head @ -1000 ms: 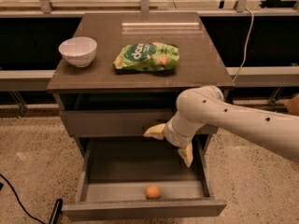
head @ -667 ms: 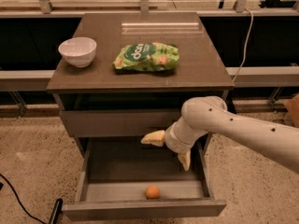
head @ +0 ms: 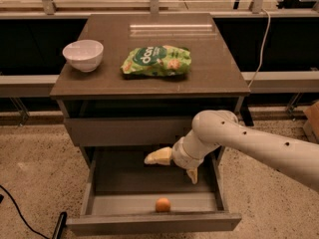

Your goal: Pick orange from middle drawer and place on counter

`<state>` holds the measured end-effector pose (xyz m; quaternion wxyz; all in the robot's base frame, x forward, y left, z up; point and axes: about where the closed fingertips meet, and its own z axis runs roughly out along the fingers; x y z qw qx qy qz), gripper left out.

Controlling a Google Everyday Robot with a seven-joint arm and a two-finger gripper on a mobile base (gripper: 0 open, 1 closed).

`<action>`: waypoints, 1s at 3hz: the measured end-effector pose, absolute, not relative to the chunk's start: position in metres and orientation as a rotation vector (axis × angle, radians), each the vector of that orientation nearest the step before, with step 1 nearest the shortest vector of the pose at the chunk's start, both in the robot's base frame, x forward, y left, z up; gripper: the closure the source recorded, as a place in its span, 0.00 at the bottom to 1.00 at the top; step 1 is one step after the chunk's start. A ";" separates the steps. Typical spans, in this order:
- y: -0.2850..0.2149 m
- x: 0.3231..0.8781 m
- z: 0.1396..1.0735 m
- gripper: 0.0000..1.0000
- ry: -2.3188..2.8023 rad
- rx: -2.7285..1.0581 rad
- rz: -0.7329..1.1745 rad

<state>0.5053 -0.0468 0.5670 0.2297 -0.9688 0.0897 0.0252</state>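
Note:
The robot's gripper should next move down to the orange behind the front panel of the middle drawer and close on the orange's sides (head: 162, 204).
The orange (head: 162, 204) lies in the open middle drawer (head: 152, 222), close behind its front panel, near the middle. My gripper (head: 174, 166) hangs open and empty over the drawer's right half, above and behind the orange. One finger (head: 158, 156) points left, the other points down. The white arm reaches in from the right. The counter (head: 149, 78) is the dark top of the cabinet above.
A white bowl (head: 82, 55) stands on the counter's left side. A green snack bag (head: 156, 60) lies at its centre. The top drawer (head: 124, 130) is shut. A black cable (head: 20, 213) runs on the speckled floor at the left.
My gripper has sunk lower and moved a little left into the open drawer, nearer the orange. The orange has not moved.

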 end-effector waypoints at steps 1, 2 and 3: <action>-0.049 0.496 0.525 0.00 0.305 -2.792 0.133; -0.038 0.486 0.460 0.00 0.271 -2.968 0.148; -0.039 0.481 0.432 0.00 0.240 -2.983 0.149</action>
